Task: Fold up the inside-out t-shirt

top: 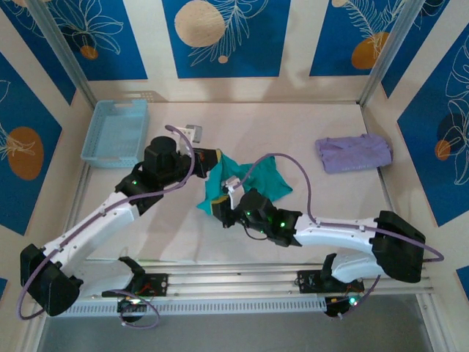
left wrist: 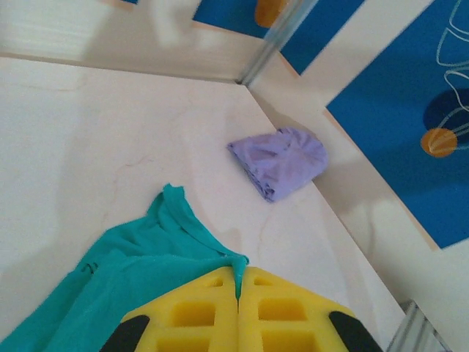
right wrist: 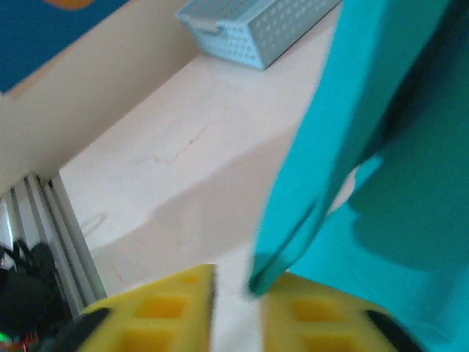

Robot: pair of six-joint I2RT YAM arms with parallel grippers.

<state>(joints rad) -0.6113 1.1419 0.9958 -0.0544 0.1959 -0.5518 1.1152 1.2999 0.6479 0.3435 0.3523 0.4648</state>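
Both of the robot's grippers are at one end of the bunched t-shirt, so next the right gripper takes the t-shirt's opposite end (top: 272, 164) to stretch the t-shirt with the left gripper before folding.
The inside-out t-shirt (top: 258, 180) is teal-green and hangs bunched between my two grippers at mid-table. My left gripper (top: 212, 160) is shut on one edge of it. In the left wrist view the cloth (left wrist: 110, 282) is pinched into the seam between the yellow fingers (left wrist: 239, 273). My right gripper (top: 224, 213) sits at the shirt's lower left. Its yellow fingers stand apart (right wrist: 236, 282), and a hemmed edge of the shirt (right wrist: 396, 147) hangs down against the inner side of the right finger (right wrist: 315, 312). Bare table shows through the gap.
A pale lavender folded garment (top: 354, 152) (left wrist: 282, 161) lies at the right near the wall. A light blue basket (top: 116, 132) (right wrist: 249, 29) stands at the back left. Metal rails (top: 242, 282) run along the near table edge.
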